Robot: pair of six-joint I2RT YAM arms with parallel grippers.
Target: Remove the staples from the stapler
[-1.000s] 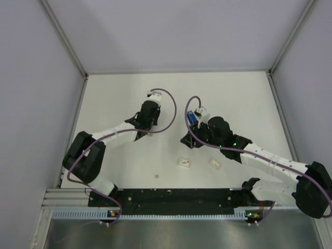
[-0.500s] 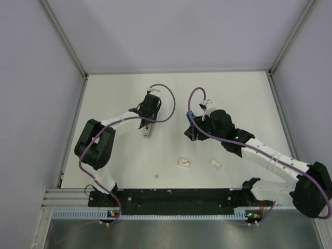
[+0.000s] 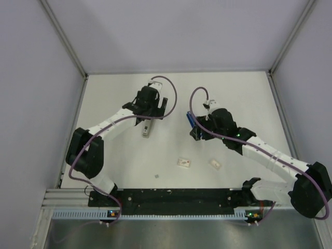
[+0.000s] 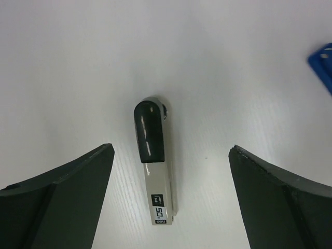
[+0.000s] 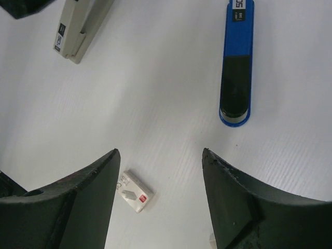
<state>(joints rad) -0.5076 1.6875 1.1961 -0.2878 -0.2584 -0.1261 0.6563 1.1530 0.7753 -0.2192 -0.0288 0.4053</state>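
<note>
Next, I move my left gripper across to the bright-blue stapler and grab the stapler's dark end (image 3: 197,128), near its blue part.
The bright-blue stapler (image 5: 237,57) with a dark end lies flat on the white table, also seen in the top view (image 3: 191,121) and as a blue corner (image 4: 322,63) in the left wrist view. My right gripper (image 5: 161,153) hovers open and empty beside it, just right of it from above (image 3: 197,133). My left gripper (image 4: 171,149) is wide open over a beige stapler (image 4: 154,166) with a dark tip, not touching it; from above the left gripper (image 3: 151,115) sits just behind that beige stapler (image 3: 147,129). The staples themselves are hidden.
A small white box with a red mark (image 5: 134,192) lies on the table near my right fingers, and it appears in the top view too (image 3: 184,163). A second small white box (image 3: 215,164) lies to its right. Grey walls enclose the table.
My left gripper set the beige stapler down, opened wide and drew back. My right gripper opened further; the blue stapler it held now lies on the table.
</note>
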